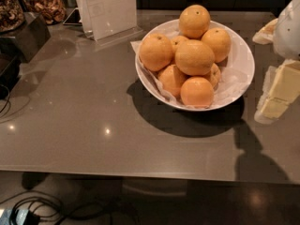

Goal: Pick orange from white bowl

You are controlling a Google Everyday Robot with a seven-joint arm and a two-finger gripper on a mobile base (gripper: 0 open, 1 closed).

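The gripper needs to next move to the large pale orange [196, 57] in the middle of the pile in the white bowl and close there.
The white bowl [241, 67], wide, shallow and lined with crinkled white paper, stands at the back middle of the grey table. It holds a pile of several oranges. The large pale orange [194, 56] lies in the middle of the pile, with another big one [194, 21] above it and one [156, 52] to its left. Smaller, deeper-orange ones [197, 92] lie at the front. My gripper [277, 93], cream-coloured under a white arm part [288, 29], is at the right edge of the view. It is just right of the bowl, apart from it and well above the table.
A clear-based sign holder [110, 11] stands behind the bowl to the left. Jars of dried food [44, 6] and a dark box [23, 36] are at the far left. The table's front edge [140, 175] runs across the bottom, with cables [56, 210] on the floor below.
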